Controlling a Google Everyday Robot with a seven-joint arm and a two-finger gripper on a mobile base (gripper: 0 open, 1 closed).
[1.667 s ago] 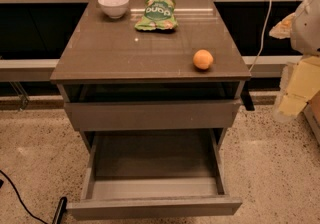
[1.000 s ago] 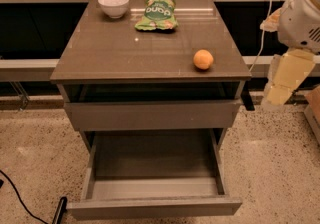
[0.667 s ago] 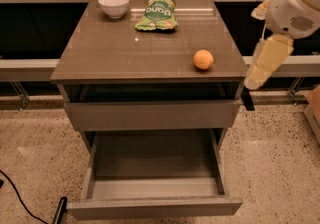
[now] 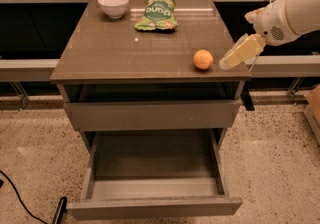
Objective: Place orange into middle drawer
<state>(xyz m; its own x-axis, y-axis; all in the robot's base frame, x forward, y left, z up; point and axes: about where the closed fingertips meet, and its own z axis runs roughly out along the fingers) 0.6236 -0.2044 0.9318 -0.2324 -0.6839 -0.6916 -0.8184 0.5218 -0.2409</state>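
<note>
The orange near the front corner of the brown cabinet top is next, so next my gripper goes to it and closes around the orange's middle (image 4: 203, 60).
The orange (image 4: 202, 59) sits on the brown cabinet top (image 4: 120, 48), near its front right corner. My gripper (image 4: 226, 63) is cream-coloured and reaches in from the right on a white arm. Its tip is just right of the orange, at the same height, a small gap apart. It holds nothing. The middle drawer (image 4: 155, 160) is pulled far out below, with its paler floor bare and its front panel nearest the camera.
A white bowl (image 4: 113, 4) and a green snack bag (image 4: 156, 14) stand at the back of the top. A matching drawer (image 4: 150, 114) above the open one shows only its flat front. A black cable (image 4: 20, 198) lies on the floor at left.
My arm has swung up and leftward from beside the cabinet's right side, bringing the gripper to the top's right edge next to the orange. The orange and drawer have not moved.
</note>
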